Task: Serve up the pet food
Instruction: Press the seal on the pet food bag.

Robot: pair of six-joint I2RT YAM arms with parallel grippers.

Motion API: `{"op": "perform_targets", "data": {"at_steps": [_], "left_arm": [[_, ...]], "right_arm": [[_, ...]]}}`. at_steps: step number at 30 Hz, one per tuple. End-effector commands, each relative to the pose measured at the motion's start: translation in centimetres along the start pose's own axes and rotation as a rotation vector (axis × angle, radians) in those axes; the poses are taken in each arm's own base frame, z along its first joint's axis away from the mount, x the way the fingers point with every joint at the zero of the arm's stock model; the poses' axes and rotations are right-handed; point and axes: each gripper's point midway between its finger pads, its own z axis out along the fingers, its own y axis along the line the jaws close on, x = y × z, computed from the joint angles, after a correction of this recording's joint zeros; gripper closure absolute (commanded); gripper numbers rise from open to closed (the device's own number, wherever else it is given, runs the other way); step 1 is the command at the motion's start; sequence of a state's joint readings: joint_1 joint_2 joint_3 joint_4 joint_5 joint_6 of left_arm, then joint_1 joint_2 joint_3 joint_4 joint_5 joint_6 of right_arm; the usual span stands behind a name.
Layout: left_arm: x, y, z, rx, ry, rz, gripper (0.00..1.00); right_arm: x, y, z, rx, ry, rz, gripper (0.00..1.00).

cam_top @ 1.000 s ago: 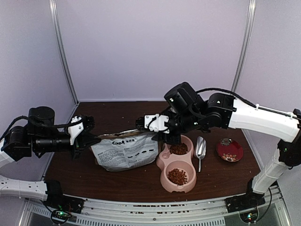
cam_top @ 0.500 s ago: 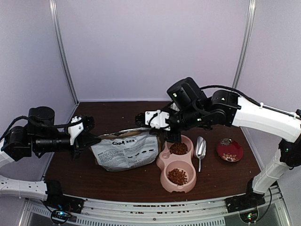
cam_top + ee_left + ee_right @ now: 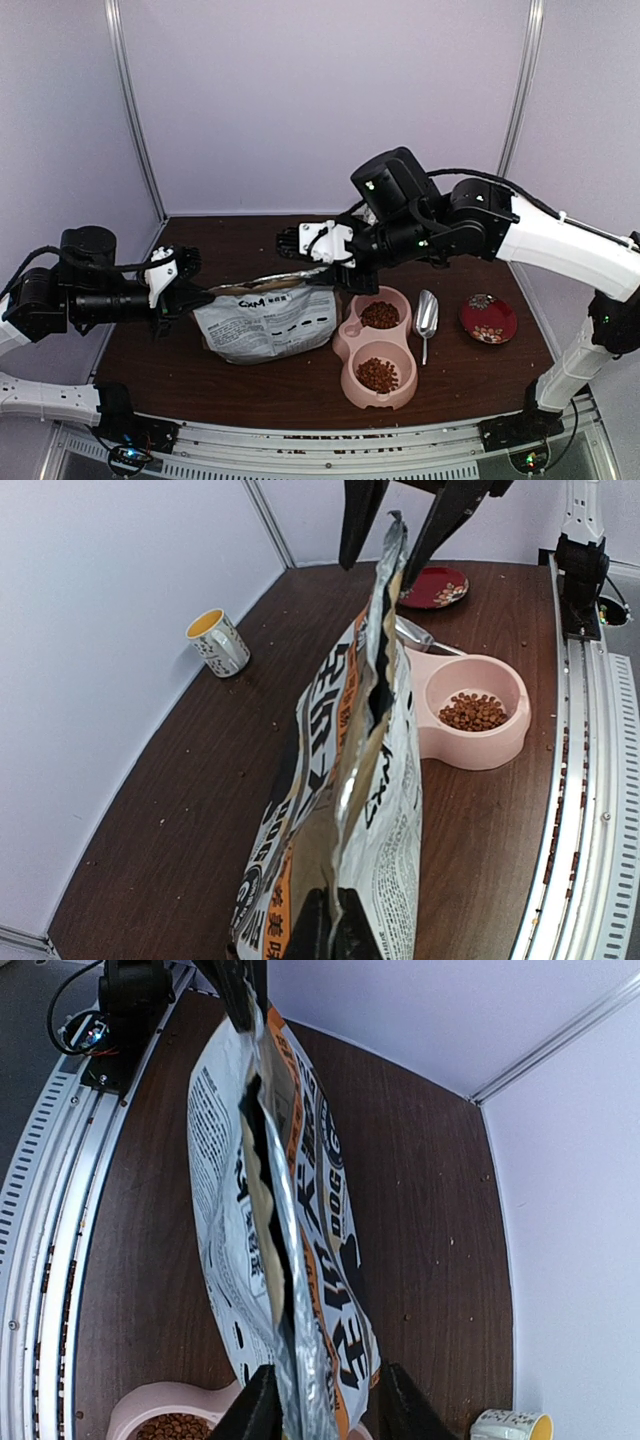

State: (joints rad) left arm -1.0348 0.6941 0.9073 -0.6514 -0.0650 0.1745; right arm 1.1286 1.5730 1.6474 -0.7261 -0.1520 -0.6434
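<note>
The top of the bag gapes from its corner at my right gripper toward my left gripper, so I will use my right gripper to pinch the bag's top edge [image 3: 222, 291] next to my left gripper.
The pet food, reddish-brown kibble [image 3: 380, 316], fills both cups of the pink double bowl [image 3: 352, 347]; it also shows in the left wrist view [image 3: 472, 711] and the right wrist view [image 3: 170, 1428]. The printed food bag [image 3: 265, 320] stands upright with its top slit open. My left gripper [image 3: 190, 290] is shut on the bag's left top edge [image 3: 340, 935]. My right gripper [image 3: 313, 264] is open, its fingers straddling the bag's right top corner [image 3: 325, 1410] without pinching it. The bag shows in the left wrist view [image 3: 370, 780] and the right wrist view [image 3: 280, 1210].
A metal scoop [image 3: 426, 318] lies right of the bowl. A red plate [image 3: 488, 318] sits at the far right. A patterned mug [image 3: 218, 643] stands by the back wall. Loose kibble crumbs dot the brown table [image 3: 250, 240]. White walls close three sides.
My right gripper has moved up a little at the bag's right top corner and now straddles it. The left arm and the bag have not moved.
</note>
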Motion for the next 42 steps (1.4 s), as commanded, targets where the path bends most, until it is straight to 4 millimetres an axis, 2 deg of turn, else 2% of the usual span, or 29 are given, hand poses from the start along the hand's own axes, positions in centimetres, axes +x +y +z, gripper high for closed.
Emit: {"op": "perform_targets", "data": {"at_steps": [1, 7, 11, 12, 15, 19, 24, 26, 29, 38, 42], "left_arm": [[-1.0, 0.4, -0.3, -0.013, -0.039, -0.004, 1.0], [-1.1, 0.4, -0.5, -0.011, -0.046, -0.006, 1.0], [-1.1, 0.3, -0.6, -0.011, -0.049, -0.006, 1.0], [-1.1, 0.3, -0.6, -0.01, -0.05, -0.008, 1.0], [-1.1, 0.3, -0.6, -0.011, -0.05, -0.007, 1.0], [-1.1, 0.4, -0.7, -0.012, -0.054, -0.008, 1.0], [-1.2, 0.2, -0.8, -0.002, -0.06, -0.007, 1.0], [-1.3, 0.1, -0.8, 0.002, -0.061, -0.007, 1.0], [-1.4, 0.1, -0.9, 0.005, -0.067, -0.008, 1.0], [-1.4, 0.1, -1.0, 0.004, -0.068, -0.008, 1.0], [-1.4, 0.1, -1.1, 0.004, -0.073, -0.008, 1.0]], "right_arm": [[-2.4, 0.7, 1.0, -0.025, -0.032, -0.026, 0.66], [-4.8, 1.4, 2.8, -0.065, -0.068, -0.041, 0.63], [-5.8, 2.0, 3.8, -0.088, -0.084, -0.047, 0.69], [-5.8, 1.9, 4.0, -0.089, -0.086, -0.046, 0.73], [-5.5, 2.1, 4.5, -0.09, -0.072, -0.049, 1.0], [-4.8, 1.8, 4.2, -0.079, -0.057, -0.051, 1.0], [-6.0, 1.6, 3.5, -0.072, -0.117, -0.027, 0.98], [-6.6, 1.7, 3.6, -0.087, -0.134, -0.018, 0.78], [-7.2, 2.2, 4.2, -0.104, -0.152, -0.019, 0.71], [-9.1, 2.8, 5.3, -0.125, -0.201, -0.016, 0.72], [-9.0, 2.7, 6.2, -0.107, -0.176, -0.02, 0.72]]}}
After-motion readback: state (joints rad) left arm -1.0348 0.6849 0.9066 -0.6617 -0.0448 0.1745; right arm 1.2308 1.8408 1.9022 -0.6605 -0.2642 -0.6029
